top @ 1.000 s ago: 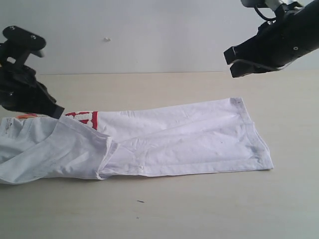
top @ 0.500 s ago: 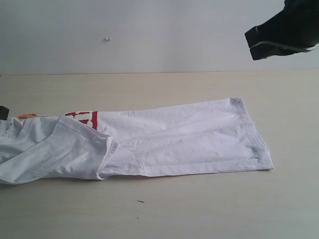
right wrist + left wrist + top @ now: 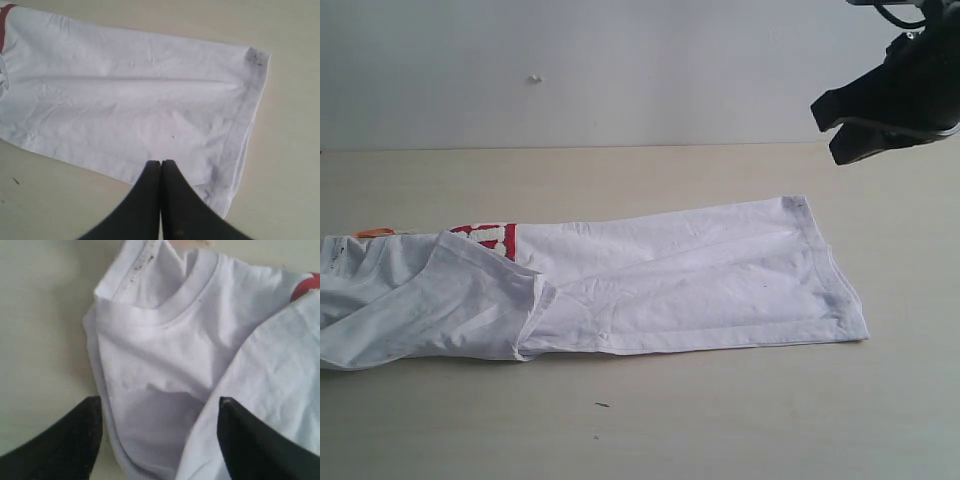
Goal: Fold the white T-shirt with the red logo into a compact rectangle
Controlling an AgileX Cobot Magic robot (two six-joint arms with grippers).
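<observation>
My left gripper should grab the folded edge at the collar end [image 3: 330, 264] [image 3: 109, 332] of the white T-shirt, next to the ribbed collar.
The white T-shirt [image 3: 670, 280] lies on the table as a long strip, hem to the right, collar end at the left edge of the exterior view. A bit of the red logo [image 3: 490, 237] shows beside a folded-over sleeve flap [image 3: 470, 300]. My left gripper [image 3: 160, 401] is out of the exterior view; its wrist view shows it open above the ribbed collar [image 3: 185, 295], holding nothing. My right gripper [image 3: 825, 132] hangs shut and empty above the hem corner; in its wrist view the right gripper [image 3: 161, 162] is over the shirt's hem [image 3: 245, 115].
The pale wooden table [image 3: 720, 420] runs back to a grey wall [image 3: 620, 70]. A small dark speck [image 3: 602, 405] lies on the table in front of the shirt. An orange neck tag [image 3: 372, 232] peeks out at the collar end.
My left arm has pulled out of the exterior view to the left, over the collar end. My right gripper has moved to the right. The shirt has stayed put.
</observation>
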